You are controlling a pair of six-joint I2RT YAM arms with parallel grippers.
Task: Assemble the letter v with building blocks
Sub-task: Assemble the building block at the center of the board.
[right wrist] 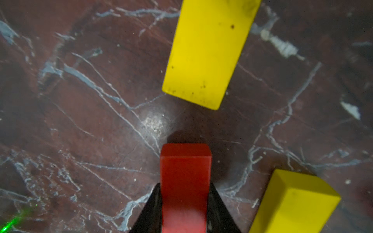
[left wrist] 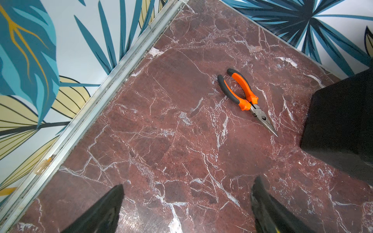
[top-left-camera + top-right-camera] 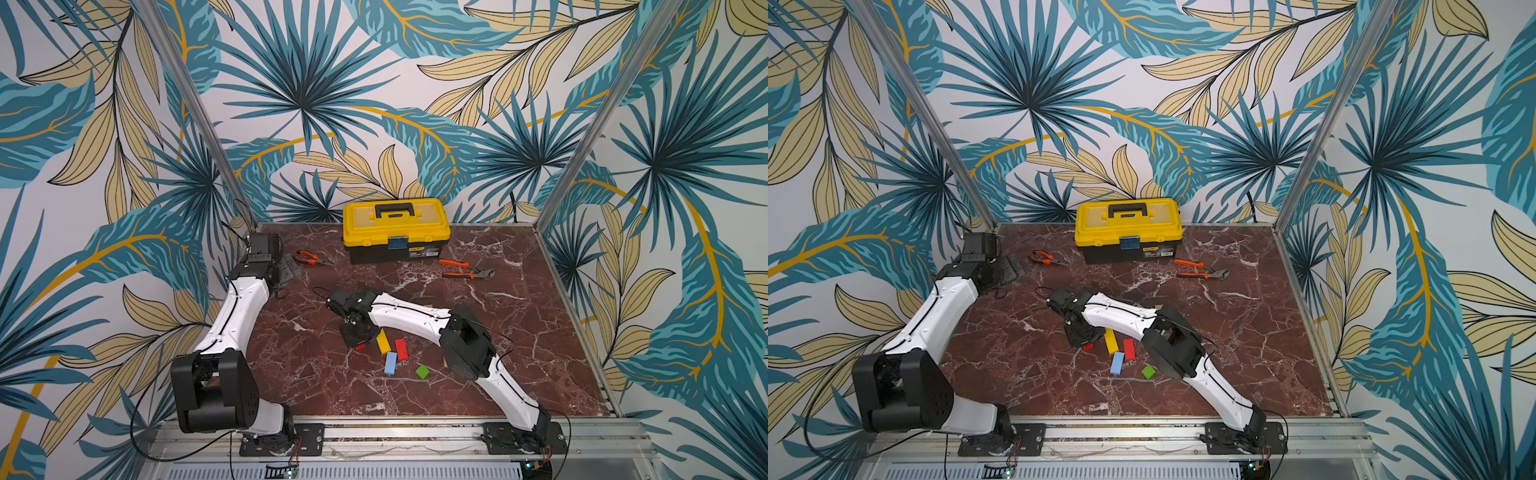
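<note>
The red block, now held low over the marble table, will be released by my right gripper against the near end of the yellow bar [image 3: 354, 333] [image 1: 183, 153] just beyond it.
My right gripper [image 1: 184, 203] is shut on a red block [image 1: 185, 177], held low over the marble table [image 3: 519, 332]; in both top views only the block's end [image 3: 360, 346] [image 3: 1089, 347] shows below the gripper [image 3: 358, 336]. In the right wrist view a yellow bar [image 1: 207, 52] lies just beyond the held block and a second yellow block [image 1: 294, 201] sits beside the gripper. Right of the gripper lie a yellow bar [image 3: 383, 341], another red block [image 3: 401, 349], a light-blue block [image 3: 391, 363] and a green cube [image 3: 422, 372]. My left gripper [image 2: 188, 183] [image 3: 286, 270] is open and empty at the table's back left.
A yellow and black toolbox [image 3: 397, 230] stands at the back middle. Orange-handled long-nose pliers [image 3: 309, 257] [image 2: 242, 96] lie left of it, near my left gripper. Orange-handled cutters [image 3: 465, 270] lie to its right. Metal frame posts and patterned walls close in the table.
</note>
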